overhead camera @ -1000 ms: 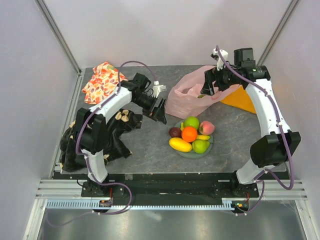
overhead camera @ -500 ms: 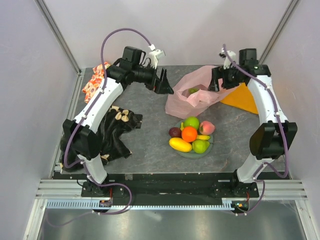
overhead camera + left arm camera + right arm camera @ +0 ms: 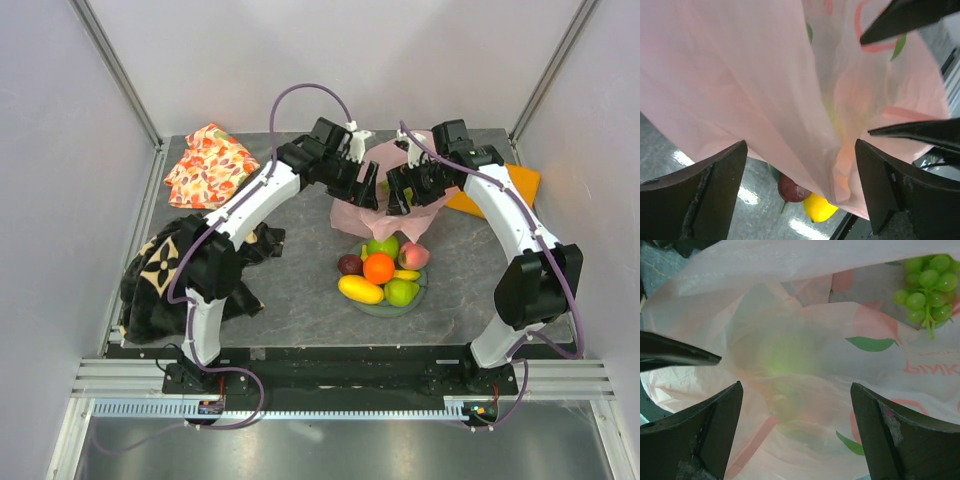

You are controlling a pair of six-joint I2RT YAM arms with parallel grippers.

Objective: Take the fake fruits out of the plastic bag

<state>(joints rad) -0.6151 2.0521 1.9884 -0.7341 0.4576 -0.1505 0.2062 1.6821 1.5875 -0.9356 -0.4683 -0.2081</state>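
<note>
The robot's right gripper will next reach into the pink plastic bag and close on the green grapes (image 3: 384,187) (image 3: 930,287), because they are still in the bag.
The pink plastic bag (image 3: 349,211) lies behind the plate (image 3: 372,306). My left gripper (image 3: 367,187) and right gripper (image 3: 401,190) hang close together just over it, both open. In the left wrist view the bag (image 3: 740,75) fills the space between the open jaws of the left gripper (image 3: 800,145), with the plum (image 3: 791,187) and mango (image 3: 820,207) below. In the right wrist view the right gripper (image 3: 796,386) is open over the bag (image 3: 805,415). Green grapes (image 3: 924,282) lie inside the bag, and a green blur shows through the plastic. The plate holds an apple (image 3: 382,245), peach (image 3: 413,255), orange (image 3: 378,268), plum (image 3: 349,264), mango (image 3: 360,289) and pear (image 3: 401,292).
A floral orange cloth (image 3: 208,165) lies at the back left. A black patterned fabric heap (image 3: 165,275) lies at the left by the left arm's base. An orange cloth (image 3: 521,183) lies at the back right under the right arm. Walls close in on three sides.
My left arm has swung from the left side across to the bag. My right gripper has moved left and down onto the bag. The two grippers are now close together.
</note>
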